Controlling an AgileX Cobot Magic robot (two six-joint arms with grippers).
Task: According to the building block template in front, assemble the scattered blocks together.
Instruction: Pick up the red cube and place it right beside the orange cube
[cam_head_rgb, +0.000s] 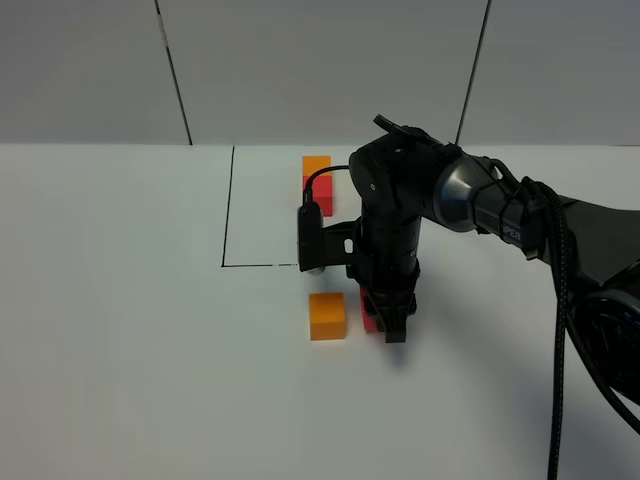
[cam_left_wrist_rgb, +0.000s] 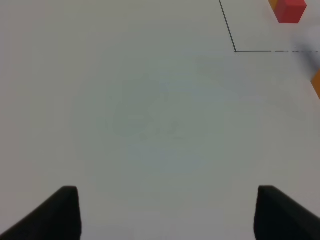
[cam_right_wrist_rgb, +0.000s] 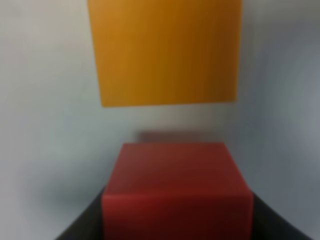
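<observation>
Next, I let go of the red cube with my right gripper on the white table, flush (cam_head_rgb: 359, 317) (cam_right_wrist_rgb: 170, 162) against the side of the loose orange cube.
The template, an orange cube (cam_head_rgb: 316, 165) joined to a red cube (cam_head_rgb: 320, 200), stands inside a thin black drawn square (cam_head_rgb: 228, 205) at the back. The loose orange cube (cam_head_rgb: 327, 316) sits on the white table in front of the square. The loose red cube (cam_head_rgb: 368, 319) is just right of it, a small gap apart. My right gripper (cam_head_rgb: 386, 322) points down and is shut on this red cube (cam_right_wrist_rgb: 176, 190), with the orange cube (cam_right_wrist_rgb: 167, 50) just beyond it. My left gripper (cam_left_wrist_rgb: 167, 215) is open and empty over bare table, away from the cubes.
The white table (cam_head_rgb: 130, 350) spreads left of and in front of the cubes. The right arm and its cables (cam_head_rgb: 560, 260) cover the right side. The left wrist view shows the square's corner (cam_left_wrist_rgb: 235, 50) and the template's red cube (cam_left_wrist_rgb: 290, 10).
</observation>
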